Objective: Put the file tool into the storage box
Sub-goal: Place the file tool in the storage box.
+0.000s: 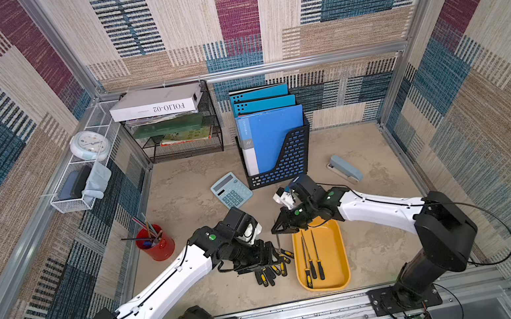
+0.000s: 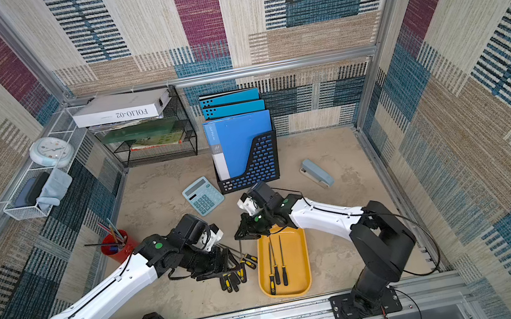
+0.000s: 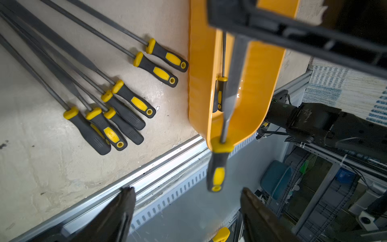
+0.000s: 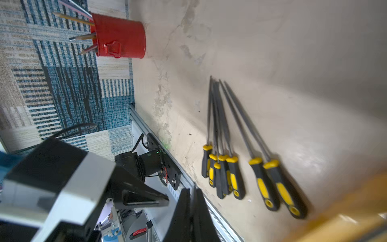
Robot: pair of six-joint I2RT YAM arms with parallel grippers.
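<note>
Next, my right gripper sets the file tool down and lets go of it on the storage box's bare bottom [image 1: 325, 256], alongside the files that lie inside the box.
The storage box [image 1: 336, 258] [image 2: 298, 264] is a shallow yellow-orange tray near the table's front, with three files lying inside it. My right gripper [image 1: 275, 230] [image 2: 238, 237] [image 4: 190, 189] hovers by the tray's far left corner. It is shut on the blade of a file tool [image 1: 277, 240] [image 3: 217, 167], which hangs handle-down. My left gripper [image 1: 274, 256] [image 3: 186, 190] is open right beside it; the black-and-yellow handle hangs free just beyond its fingertips. Several more files [image 1: 272, 274] [image 4: 230, 171] lie on the table left of the tray, partly hidden under the left gripper in both top views.
A red pencil cup [image 1: 155, 244] stands left of the left arm. Behind are a calculator [image 1: 230, 190], a black folder holder [image 1: 277, 160] with blue folders, a stapler [image 1: 345, 167], a mesh shelf [image 1: 184, 133] and a white wire basket [image 1: 78, 191]. The metal rail [image 1: 306, 312] borders the front.
</note>
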